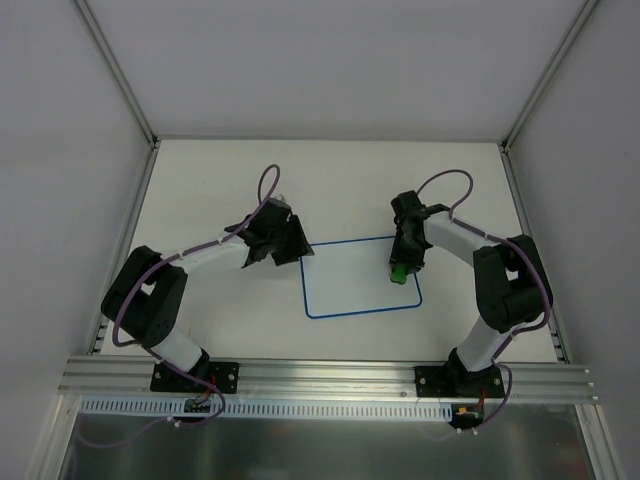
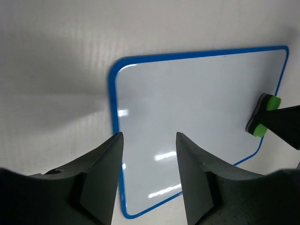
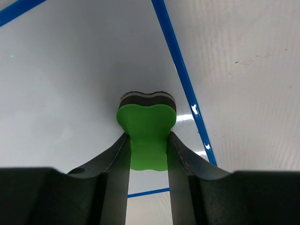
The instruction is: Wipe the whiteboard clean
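The open fingers of my left gripper are off-centre over the whiteboard's blue edge, so my left gripper will move over and pinch that edge [image 1: 303, 270] to hold the whiteboard steady.
The whiteboard [image 1: 355, 280] lies flat in the middle of the table, white with a thin blue border, and I see no marks on it. My right gripper [image 1: 402, 262] is shut on a green eraser [image 1: 398, 271] with a dark pad underneath, held against the board near its right edge. In the right wrist view the eraser [image 3: 147, 129] sits between my fingers, with the board's blue edge [image 3: 180, 75] just to its right. My left gripper [image 1: 290, 245] is open and empty over the board's far left corner. The left wrist view shows the board [image 2: 192, 108] and the eraser [image 2: 263, 115].
The table [image 1: 220, 180] is white, with grey walls on three sides and aluminium posts at the back corners. A metal rail [image 1: 330, 375] with both arm bases runs along the near edge.
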You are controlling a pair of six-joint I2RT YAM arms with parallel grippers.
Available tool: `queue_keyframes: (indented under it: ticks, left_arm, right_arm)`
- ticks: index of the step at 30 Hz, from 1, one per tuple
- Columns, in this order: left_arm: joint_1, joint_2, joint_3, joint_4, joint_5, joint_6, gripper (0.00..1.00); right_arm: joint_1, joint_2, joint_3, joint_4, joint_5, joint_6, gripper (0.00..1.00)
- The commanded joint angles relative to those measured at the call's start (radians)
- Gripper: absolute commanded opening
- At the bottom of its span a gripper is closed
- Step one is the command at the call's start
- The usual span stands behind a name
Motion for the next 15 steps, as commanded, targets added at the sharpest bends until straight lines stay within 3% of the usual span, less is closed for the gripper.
queue_keyframes:
  ticks: [1, 6, 15]
  left_arm:
    - [-0.028, 0.071, 0.085, -0.006, -0.022, 0.052, 0.49]
    - [-0.045, 0.124, 0.111, -0.059, -0.057, 0.05, 0.46]
    - [-0.048, 0.05, 0.053, -0.152, -0.192, 0.036, 0.45]
  right_arm:
    - [0.021, 0.044, 0.011, -0.009, -0.015, 0.023, 0.0]
    - [0.048, 0.058, 0.037, -0.009, -0.017, 0.036, 0.0]
    - [0.076, 0.089, 0.061, -0.009, -0.014, 0.042, 0.0]
